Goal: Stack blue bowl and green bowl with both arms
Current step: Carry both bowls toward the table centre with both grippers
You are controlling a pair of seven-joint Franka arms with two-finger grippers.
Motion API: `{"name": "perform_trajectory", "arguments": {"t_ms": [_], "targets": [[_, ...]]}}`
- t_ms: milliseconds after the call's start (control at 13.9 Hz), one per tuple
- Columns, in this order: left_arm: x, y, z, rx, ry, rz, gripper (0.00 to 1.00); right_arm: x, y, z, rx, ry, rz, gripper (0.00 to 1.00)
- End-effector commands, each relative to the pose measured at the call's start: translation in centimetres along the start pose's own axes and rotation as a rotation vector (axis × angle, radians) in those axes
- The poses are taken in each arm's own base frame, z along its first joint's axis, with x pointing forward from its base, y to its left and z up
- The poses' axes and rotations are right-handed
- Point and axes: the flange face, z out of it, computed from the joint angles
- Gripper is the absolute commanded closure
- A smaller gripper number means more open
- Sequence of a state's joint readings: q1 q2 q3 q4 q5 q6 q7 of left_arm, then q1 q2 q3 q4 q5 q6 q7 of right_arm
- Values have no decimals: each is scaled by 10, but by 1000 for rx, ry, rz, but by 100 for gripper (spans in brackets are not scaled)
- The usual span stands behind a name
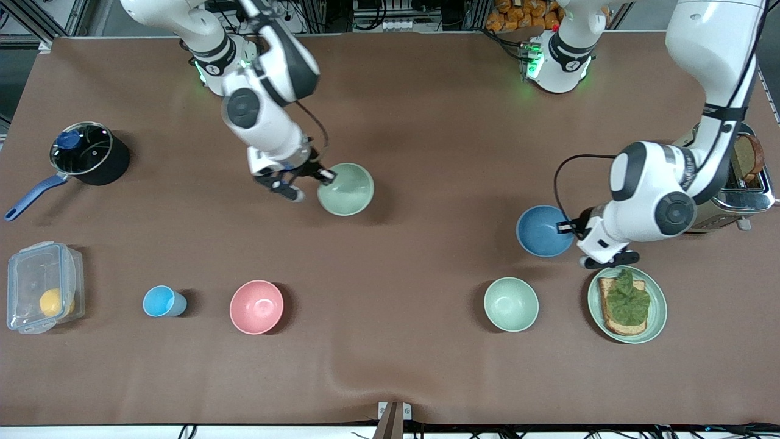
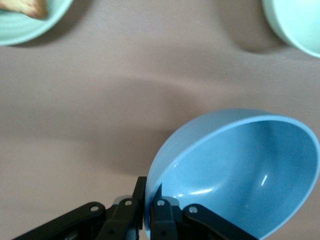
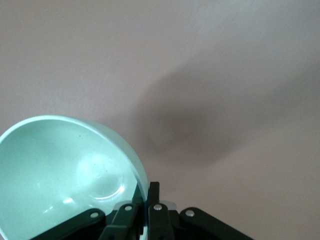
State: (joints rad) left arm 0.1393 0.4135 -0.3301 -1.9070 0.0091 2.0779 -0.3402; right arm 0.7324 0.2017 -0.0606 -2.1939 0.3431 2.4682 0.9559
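Observation:
The robot's right gripper should put the green bowl down on its own shadow on the table (image 1: 382, 191) (image 3: 175, 125), toward the blue bowl.
The blue bowl (image 1: 541, 230) hangs tilted in my left gripper (image 1: 571, 228), which is shut on its rim, just above the table beside the toast plate. In the left wrist view the jaws (image 2: 148, 201) pinch the blue bowl's (image 2: 240, 170) rim, one finger inside and one outside. The green bowl (image 1: 346, 189) hangs tilted in my right gripper (image 1: 323, 177), which is shut on its rim, above the middle of the table. In the right wrist view the jaws (image 3: 145, 200) pinch the green bowl's (image 3: 60, 175) rim, with its shadow on the table below.
A paler mint bowl (image 1: 510, 303) and a green plate with toast (image 1: 657, 317) lie nearer the front camera than the blue bowl. A pink bowl (image 1: 256, 306), light-blue cup (image 1: 161, 301), clear container (image 1: 42, 286) and lidded pot (image 1: 88, 152) are toward the right arm's end. A toaster (image 1: 746, 186) stands beside the left arm.

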Motion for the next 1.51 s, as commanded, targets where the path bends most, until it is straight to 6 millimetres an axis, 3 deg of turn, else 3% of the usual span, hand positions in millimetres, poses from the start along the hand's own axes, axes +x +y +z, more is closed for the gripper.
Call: {"name": "perform_trajectory", "arguments": {"t_ms": [0,143,287,502,789,861,932,1004,1219,1434], "targets": [[-16,27,-11,-25,17,-38,100,-16,-11,23,29,26,48,100],[-25,49,-19,-62,13,-64,100,-39,-20,44,44,46,53,100],[-22,59,-24,-89,14,-84,100,-44,-21,62,51,64,68,100],[-29,81,-16,-99,-5,-59,100,-68,-21,80,43,67,68,100],[-35,107,-16,-135,-24,-54,100,-68,-13,99,47,88,69,100],[-37,116,-16,-140,-24,-52,100,-68,-11,103,45,90,70,94],[-36,117,-16,-142,-24,-56,100,-68,-11,103,45,90,70,69],[-32,118,-17,-147,-23,-58,100,-70,-12,104,45,89,79,55],[-33,119,-16,-147,-26,-58,100,-75,-15,100,54,87,110,40],[-35,121,-15,-145,-28,-56,100,-76,-18,97,58,85,124,0]]}}
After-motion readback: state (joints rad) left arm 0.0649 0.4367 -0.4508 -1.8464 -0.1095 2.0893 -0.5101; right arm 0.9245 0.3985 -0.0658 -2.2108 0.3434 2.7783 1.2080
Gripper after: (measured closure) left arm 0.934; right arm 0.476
